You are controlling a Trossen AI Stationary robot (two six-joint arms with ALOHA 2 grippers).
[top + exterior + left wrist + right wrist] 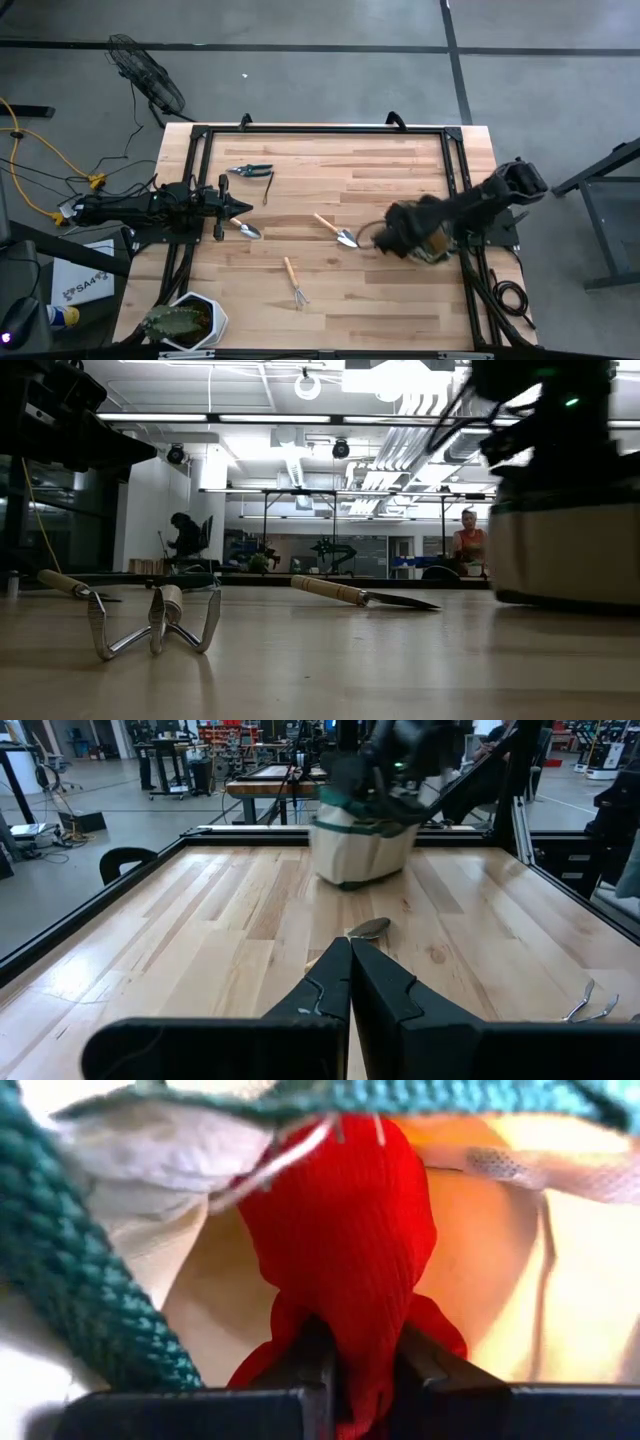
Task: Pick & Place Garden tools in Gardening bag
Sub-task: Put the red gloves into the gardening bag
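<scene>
The red lump, khaki bag and all, will be let go by my right gripper on the bare wood (350, 194) just beyond the nearest trowel.
My right gripper (405, 236) hangs over the khaki gardening bag (436, 248) at the table's right and is shut on a red knitted lump (345, 1230). The bag's tan inside (500, 1280) and its green strap (80, 1280) fill the right wrist view. On the wood lie a trowel (335, 230), a second trowel (247, 230), a pronged rake (294, 282) and green-handled shears (250, 171). My left gripper (236, 208) is shut at the table's left, its tips just short of the second trowel's blade (368, 928). My right gripper pinches the red lump's near end (350, 1365) between its two fingers. The fingers slant down from above toward the bag's open mouth. The lump's knitted bulk reaches out past the fingertips, against the bag's tan inside and below its green rim.
A plant in a white hexagonal pot (187, 322) stands at the near left corner. A black frame (320, 130) runs round the table's edges. A floor fan (145, 72) stands beyond the far left corner. Bare wood lies between the tools.
</scene>
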